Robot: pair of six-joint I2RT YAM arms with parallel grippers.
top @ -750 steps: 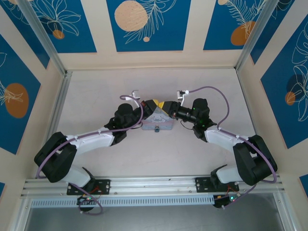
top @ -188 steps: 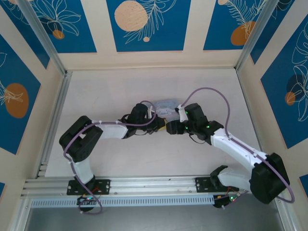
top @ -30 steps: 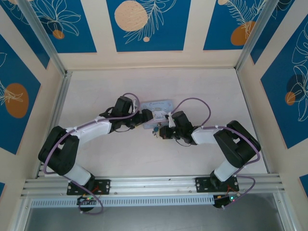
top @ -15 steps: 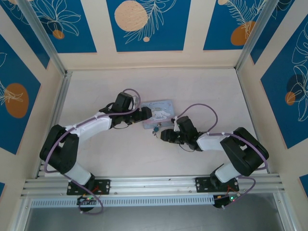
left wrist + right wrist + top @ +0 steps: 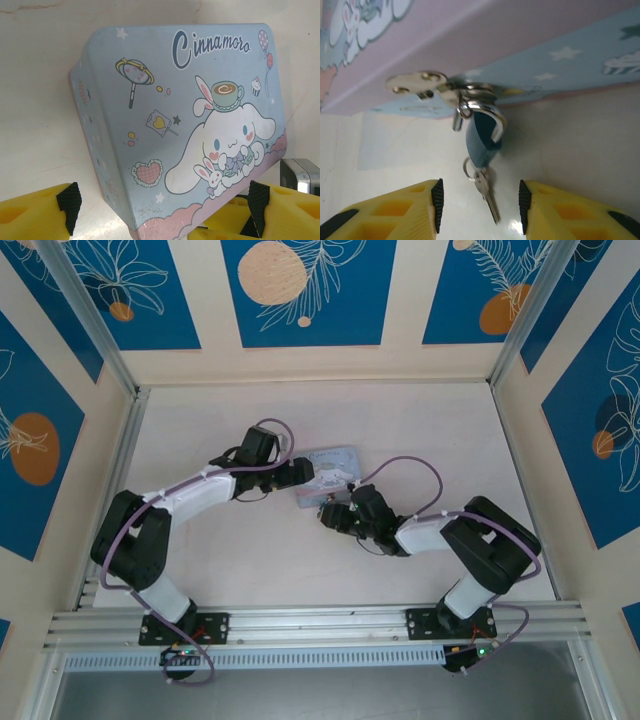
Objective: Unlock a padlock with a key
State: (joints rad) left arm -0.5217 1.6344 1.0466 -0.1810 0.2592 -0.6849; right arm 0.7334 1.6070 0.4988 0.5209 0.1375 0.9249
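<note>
The padlock's open shackle hooks through the hasp, so next my right gripper takes the blue body (image 5: 482, 144) above the key and pulls the shackle clear.
A small blue padlock (image 5: 479, 145) hangs by its silver shackle from the metal hasp (image 5: 415, 82) on the pale blue cartoon tin (image 5: 328, 462). A thin silver key (image 5: 487, 195) dangles, blurred, on a small ring at the lock's lower end. My right gripper (image 5: 480, 205) is open just below the lock. Its yellow fingers stand on either side of the key and touch nothing. My left gripper (image 5: 162, 210) is open around the tin's near corner (image 5: 120, 200). Bare table shows between its left pad (image 5: 70, 205) and the tin wall.
The tin lies mid-table with both grippers (image 5: 297, 474) (image 5: 330, 516) close on its left and front sides. The grey metal camera on my right wrist sits beyond the tin's right end. Pale table (image 5: 220, 570) spreads all round, bounded by aluminium rails and patterned walls.
My right gripper was shut one second ago and is open now, with the key hanging free between its fingers. The right arm has moved only a little. The tin has turned a little.
</note>
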